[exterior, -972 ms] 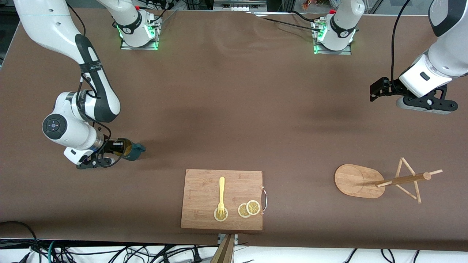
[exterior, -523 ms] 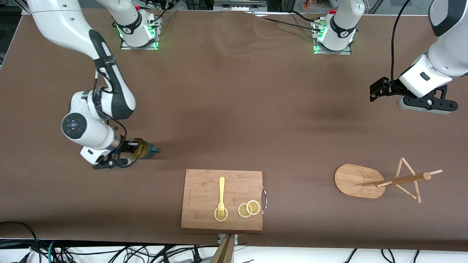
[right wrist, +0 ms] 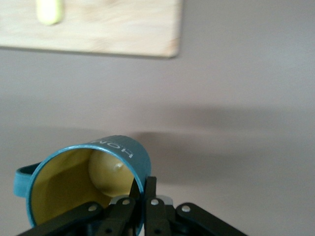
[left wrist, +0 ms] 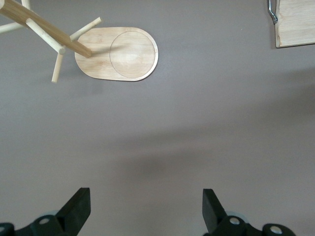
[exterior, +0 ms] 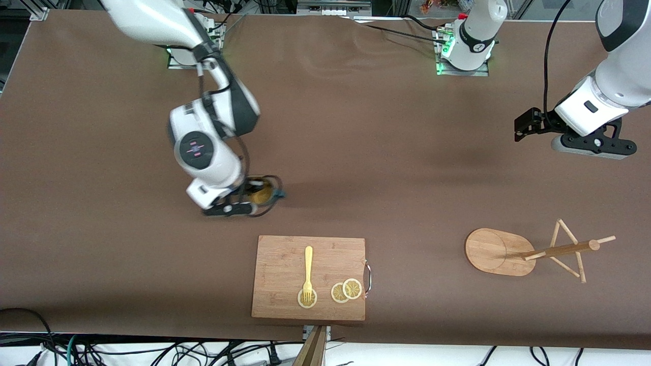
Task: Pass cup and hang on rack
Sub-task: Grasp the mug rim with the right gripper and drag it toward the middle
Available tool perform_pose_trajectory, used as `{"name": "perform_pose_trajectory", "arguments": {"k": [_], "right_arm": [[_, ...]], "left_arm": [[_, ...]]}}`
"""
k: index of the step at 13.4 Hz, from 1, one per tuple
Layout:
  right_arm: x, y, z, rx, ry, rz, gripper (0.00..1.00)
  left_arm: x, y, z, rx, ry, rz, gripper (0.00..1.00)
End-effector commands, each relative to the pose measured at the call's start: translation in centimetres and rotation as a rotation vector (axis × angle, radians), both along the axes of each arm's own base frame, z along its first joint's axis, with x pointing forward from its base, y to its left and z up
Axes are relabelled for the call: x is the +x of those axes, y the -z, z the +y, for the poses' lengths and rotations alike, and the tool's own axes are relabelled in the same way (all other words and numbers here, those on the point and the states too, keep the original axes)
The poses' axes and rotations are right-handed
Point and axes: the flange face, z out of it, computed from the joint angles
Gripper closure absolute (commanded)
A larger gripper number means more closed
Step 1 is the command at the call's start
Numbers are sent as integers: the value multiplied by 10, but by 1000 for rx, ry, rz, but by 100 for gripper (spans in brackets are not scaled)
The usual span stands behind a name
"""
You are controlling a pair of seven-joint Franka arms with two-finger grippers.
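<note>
I need to set the cup down with my right gripper on the open brown cloth (exterior: 361, 159) in the middle between my two arms, closer to me than the cutting board.
My right gripper (exterior: 250, 198) is shut on the rim of the cup (exterior: 263, 194), a dark teal mug with a yellowish inside, and holds it over the table's middle, above the cloth just past the cutting board. In the right wrist view the cup (right wrist: 86, 179) shows its lettering and side handle, with one finger inside the wall and one outside; the gripper (right wrist: 143, 189) pinches the wall. The rack (exterior: 529, 250) stands upright on its flat base at the left arm's end, also in the left wrist view (left wrist: 118, 53). My left gripper (exterior: 529, 126) waits open and empty above the table; its own view shows it (left wrist: 146, 211) open.
A wooden cutting board (exterior: 285, 264) with a metal handle lies near the front edge, bearing a yellow fork (exterior: 307, 272) and lemon slices (exterior: 346, 291). A corner of it shows in the left wrist view (left wrist: 295, 22). Brown cloth covers the table.
My right arm has carried the cup from the right arm's end toward the table's middle. The left arm and the rack have not moved.
</note>
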Motion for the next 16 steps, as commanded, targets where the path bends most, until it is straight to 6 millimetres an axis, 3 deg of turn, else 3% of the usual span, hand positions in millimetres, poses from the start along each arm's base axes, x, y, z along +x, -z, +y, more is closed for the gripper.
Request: {"name": "perform_pose_trajectory", "arguments": {"k": [1, 3, 6, 11, 16], "right_arm": [[-38, 9, 95, 50, 27, -57, 100], [-67, 17, 141, 70, 6, -85, 100], [-102, 19, 181, 102, -54, -115, 100], [-147, 47, 223, 98, -67, -135, 97], [-158, 63, 231, 80, -63, -149, 93]], "left_arm": [[5, -5, -2, 31, -5, -12, 0], [6, -4, -2, 31, -5, -9, 0], [7, -2, -2, 32, -5, -6, 0], [7, -1, -2, 32, -7, -4, 0], [7, 0, -7, 30, 4, -1, 0]]}}
